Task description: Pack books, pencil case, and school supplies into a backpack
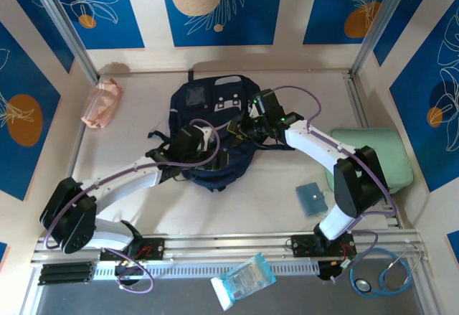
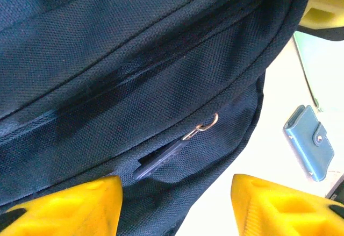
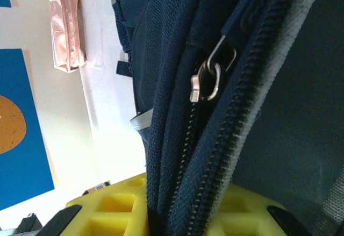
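I can see the dark zip pull slanting beyond my left gripper's open fingers, so next I move that gripper in and grip its loose end (image 2: 142, 172) before pulling the zip open.
The dark navy backpack (image 1: 215, 125) lies in the middle of the table. My right gripper (image 3: 177, 214) is shut on the backpack's (image 3: 279, 112) zipper edge, with a silver zip slider (image 3: 207, 80) just beyond the yellow fingers. My left gripper (image 2: 177, 209) stands open over the backpack's (image 2: 134, 74) lower side, a dark zip pull (image 2: 174, 152) lying ahead of its jaws. The pink pencil case (image 1: 100, 103) rests at the far left, also in the right wrist view (image 3: 65, 26). A teal square wallet (image 1: 311, 198) lies on the right of the table. The books are out of view.
A mint-green case (image 1: 373, 157) sits by the right wall, behind the right arm. A plastic-wrapped packet (image 1: 244, 279) and a stethoscope (image 1: 384, 272) lie past the near rail. The teal wallet (image 2: 309, 142) lies right of the left gripper.
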Controlling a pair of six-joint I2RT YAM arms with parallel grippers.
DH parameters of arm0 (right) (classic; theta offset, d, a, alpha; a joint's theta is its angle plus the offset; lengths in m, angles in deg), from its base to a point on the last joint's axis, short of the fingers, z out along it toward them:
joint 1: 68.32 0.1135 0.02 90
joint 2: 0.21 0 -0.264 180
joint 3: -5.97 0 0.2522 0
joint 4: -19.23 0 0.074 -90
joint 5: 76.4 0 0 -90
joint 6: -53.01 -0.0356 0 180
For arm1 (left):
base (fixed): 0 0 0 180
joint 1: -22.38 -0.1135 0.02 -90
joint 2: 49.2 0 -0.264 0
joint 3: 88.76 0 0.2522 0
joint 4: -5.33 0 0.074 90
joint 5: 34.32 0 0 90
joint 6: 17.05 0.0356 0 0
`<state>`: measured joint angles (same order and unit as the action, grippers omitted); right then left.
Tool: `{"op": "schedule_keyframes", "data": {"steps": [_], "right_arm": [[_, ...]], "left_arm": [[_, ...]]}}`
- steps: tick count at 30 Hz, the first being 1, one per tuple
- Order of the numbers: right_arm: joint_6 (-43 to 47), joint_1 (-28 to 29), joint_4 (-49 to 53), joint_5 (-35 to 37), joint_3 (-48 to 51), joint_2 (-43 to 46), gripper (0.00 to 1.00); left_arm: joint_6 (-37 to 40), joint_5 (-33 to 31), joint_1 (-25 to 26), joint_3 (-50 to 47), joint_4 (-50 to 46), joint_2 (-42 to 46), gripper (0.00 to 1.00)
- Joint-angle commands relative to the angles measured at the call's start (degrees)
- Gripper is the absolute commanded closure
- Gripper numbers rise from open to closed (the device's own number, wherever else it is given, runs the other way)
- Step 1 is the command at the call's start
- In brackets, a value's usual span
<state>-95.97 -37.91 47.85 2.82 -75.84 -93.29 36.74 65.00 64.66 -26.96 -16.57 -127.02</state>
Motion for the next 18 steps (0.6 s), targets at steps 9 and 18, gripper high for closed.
{"op": "schedule_keyframes", "data": {"steps": [9, 18], "right_arm": [[2.14, 1.40, -2.28, -4.42, -2.61, 0.18, 0.78], [2.39, 1.49, -2.05, -4.59, -2.70, -0.33, 0.78]], "left_arm": [[-2.83, 2.28, 1.11, -0.83, 7.67, -3.65, 0.44], [-4.42, 2.88, 1.17, -3.97, 19.38, -1.64, 0.46]]}}
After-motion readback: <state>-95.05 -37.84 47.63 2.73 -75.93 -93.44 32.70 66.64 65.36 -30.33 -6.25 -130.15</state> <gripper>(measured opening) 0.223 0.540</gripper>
